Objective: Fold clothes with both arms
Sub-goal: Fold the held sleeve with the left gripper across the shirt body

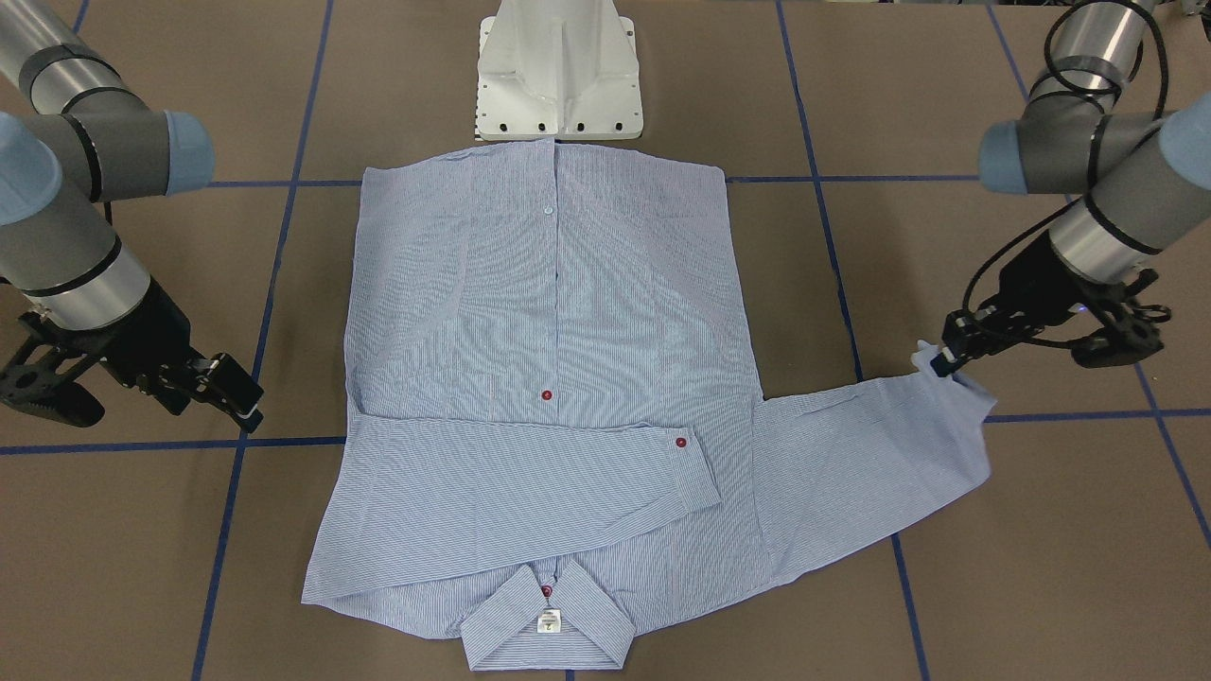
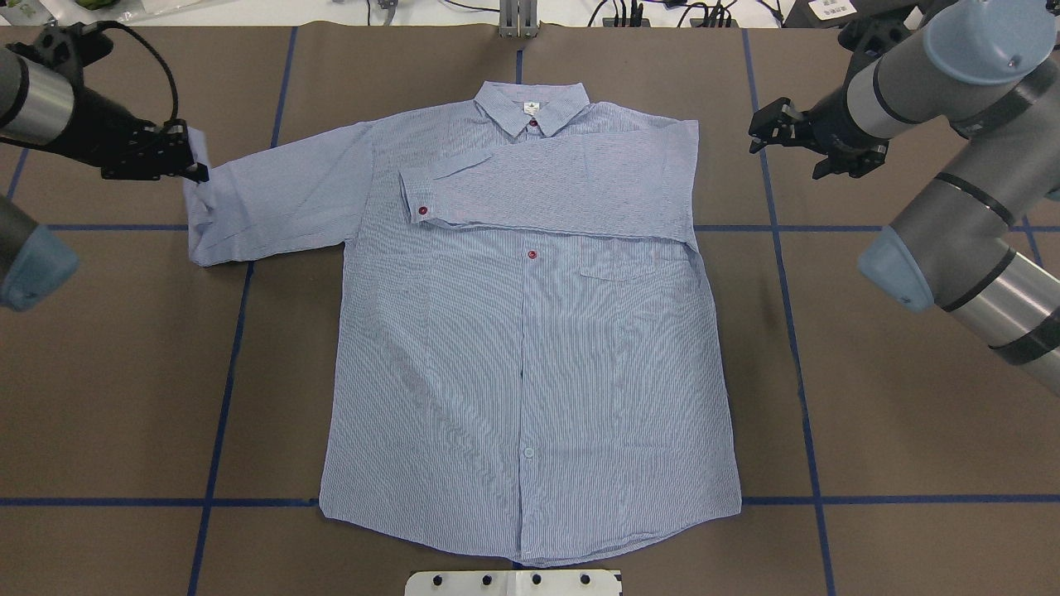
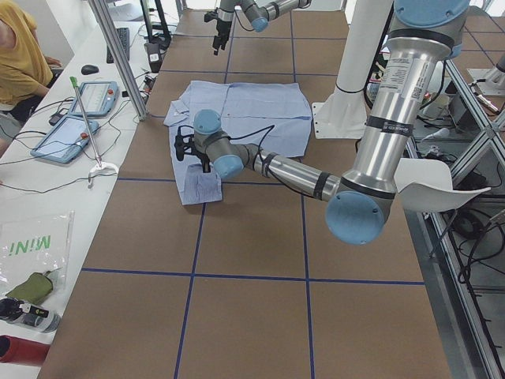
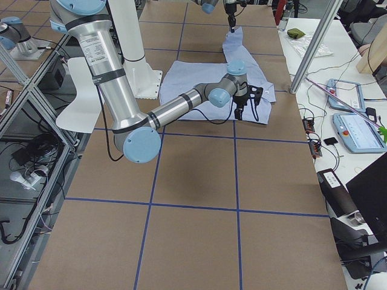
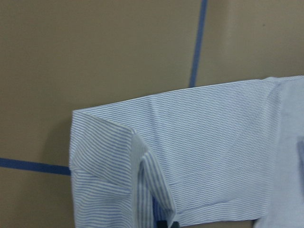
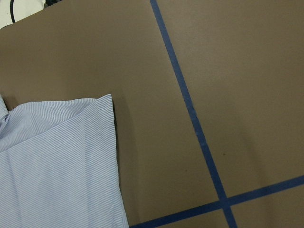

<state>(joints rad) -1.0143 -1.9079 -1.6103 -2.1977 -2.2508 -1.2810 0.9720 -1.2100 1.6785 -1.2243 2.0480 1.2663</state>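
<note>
I will release the outstretched sleeve's cuff, now a little above the table, from my left gripper on the shoulder end of the folded sleeve (image 1: 415, 436).
The striped blue-and-white shirt (image 2: 530, 356) lies flat, front up, collar (image 2: 532, 106) at the far side. One sleeve (image 2: 563, 186) is folded across the chest, its red cuff button showing. The other sleeve (image 2: 281, 199) stretches out sideways. My left gripper (image 2: 192, 162) is shut on that sleeve's cuff, which it holds a little above the table; it also shows in the front view (image 1: 943, 359). The left wrist view shows the lifted cuff (image 5: 142, 161). My right gripper (image 2: 758, 132) is open and empty, hanging beside the shirt's shoulder (image 6: 57, 156), apart from it.
The white pedestal base (image 1: 558, 76) stands at the shirt's hem. Blue tape lines (image 2: 224, 372) cross the brown table. A side bench with tablets (image 3: 75, 118) and a seated person (image 3: 24, 55) runs along the side opposite the white pedestal base.
</note>
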